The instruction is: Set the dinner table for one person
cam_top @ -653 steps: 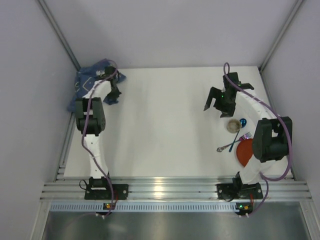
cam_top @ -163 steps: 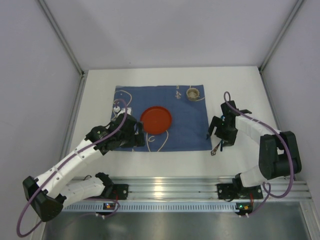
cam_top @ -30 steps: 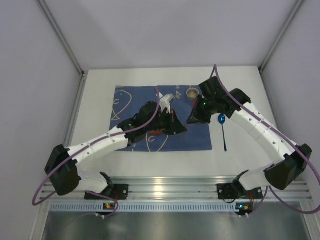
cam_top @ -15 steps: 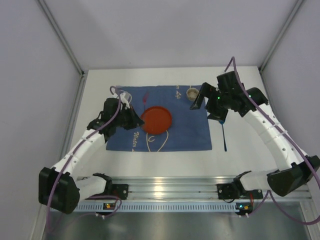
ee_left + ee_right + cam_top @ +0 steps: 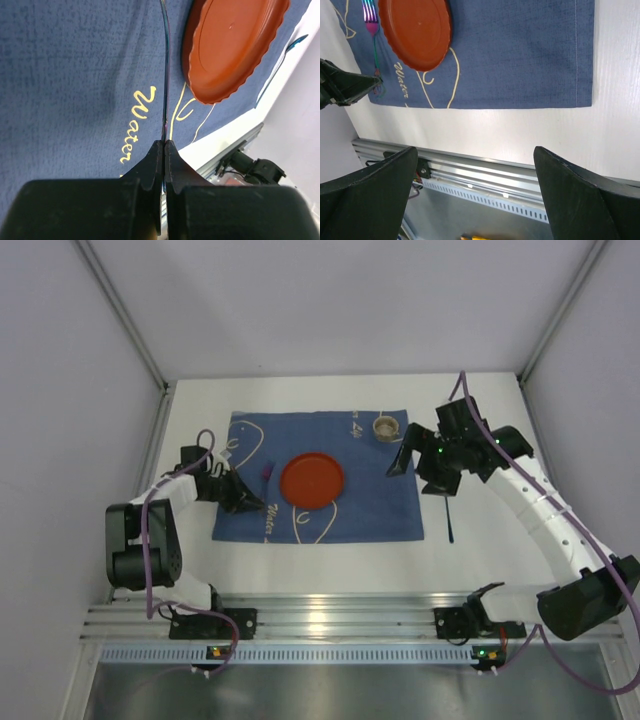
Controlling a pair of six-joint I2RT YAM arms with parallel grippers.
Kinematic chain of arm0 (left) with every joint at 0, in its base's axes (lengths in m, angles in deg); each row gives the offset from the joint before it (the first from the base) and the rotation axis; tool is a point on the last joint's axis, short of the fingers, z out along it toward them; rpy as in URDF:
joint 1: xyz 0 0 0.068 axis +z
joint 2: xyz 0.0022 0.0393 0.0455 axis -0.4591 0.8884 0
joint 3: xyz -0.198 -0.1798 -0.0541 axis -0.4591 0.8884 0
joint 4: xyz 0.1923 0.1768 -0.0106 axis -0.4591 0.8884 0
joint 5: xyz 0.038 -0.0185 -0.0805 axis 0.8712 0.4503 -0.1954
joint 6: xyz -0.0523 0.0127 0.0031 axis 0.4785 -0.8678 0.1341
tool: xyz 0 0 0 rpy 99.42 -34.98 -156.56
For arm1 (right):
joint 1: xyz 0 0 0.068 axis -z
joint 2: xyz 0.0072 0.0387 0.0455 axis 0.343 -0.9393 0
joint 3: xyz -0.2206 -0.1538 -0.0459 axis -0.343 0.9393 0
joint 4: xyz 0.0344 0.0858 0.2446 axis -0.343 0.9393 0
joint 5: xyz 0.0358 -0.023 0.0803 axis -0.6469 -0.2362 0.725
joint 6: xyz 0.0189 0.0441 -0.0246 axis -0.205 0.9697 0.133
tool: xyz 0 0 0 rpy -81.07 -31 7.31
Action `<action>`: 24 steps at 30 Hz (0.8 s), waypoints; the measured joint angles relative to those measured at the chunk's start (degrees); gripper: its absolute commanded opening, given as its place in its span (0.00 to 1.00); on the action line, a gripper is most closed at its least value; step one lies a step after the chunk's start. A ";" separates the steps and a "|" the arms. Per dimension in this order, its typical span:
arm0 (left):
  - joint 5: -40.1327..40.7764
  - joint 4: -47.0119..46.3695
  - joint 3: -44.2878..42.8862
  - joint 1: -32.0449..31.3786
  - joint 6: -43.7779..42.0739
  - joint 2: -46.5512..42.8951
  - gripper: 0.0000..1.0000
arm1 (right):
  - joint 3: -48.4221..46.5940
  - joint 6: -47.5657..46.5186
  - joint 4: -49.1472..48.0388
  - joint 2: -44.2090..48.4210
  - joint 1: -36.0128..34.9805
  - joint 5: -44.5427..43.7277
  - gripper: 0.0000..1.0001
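Note:
I'll next move my right gripper to the blue spoon beside the mat, closing on the spoon's handle [image 5: 447, 498] near its bowl.
On the white dinner table [image 5: 480, 550] lies a blue mat [image 5: 370, 500] with a red plate [image 5: 311, 480] in its middle. My left gripper [image 5: 256, 504] is shut on the handle of a fork [image 5: 266, 474] with iridescent tines, just left of the plate, low over the mat. In the left wrist view the gripper [image 5: 164, 145] pinches the thin fork [image 5: 165, 75] edge-on beside the plate [image 5: 230, 45]. My right gripper [image 5: 420, 475] is open and empty above the mat's right edge. In the right wrist view its gripper [image 5: 475, 195] is spread wide, and the plate [image 5: 415, 32] and fork [image 5: 370, 12] show.
A small beige cup [image 5: 385, 427] stands on the mat's far right corner. A blue spoon [image 5: 448, 512] lies on the bare table just right of the mat. The metal rail [image 5: 330, 620] runs along the near edge. Grey walls close in both sides.
My left arm has drawn back to the left, and the fork it holds now sits lower beside the plate's left side. My right gripper has shifted slightly nearer.

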State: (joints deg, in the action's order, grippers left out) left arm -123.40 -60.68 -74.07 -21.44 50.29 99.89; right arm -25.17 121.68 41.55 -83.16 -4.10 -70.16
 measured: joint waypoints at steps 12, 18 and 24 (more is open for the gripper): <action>-1.07 2.64 -3.19 1.20 -1.18 3.61 0.42 | 9.75 -8.50 -0.68 -1.14 12.79 -5.86 1.00; 1.25 5.55 -3.93 1.20 -1.55 3.58 0.44 | 14.95 -11.45 -1.14 -5.22 18.78 -9.29 1.00; 3.10 9.49 -6.95 1.25 -2.08 2.49 0.44 | 15.91 -13.88 -4.22 -8.13 21.88 -12.74 0.95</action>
State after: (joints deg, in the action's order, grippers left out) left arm -120.29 -51.19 -81.02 -20.19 48.22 102.38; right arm -9.26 107.80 37.33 -91.29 17.78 -82.90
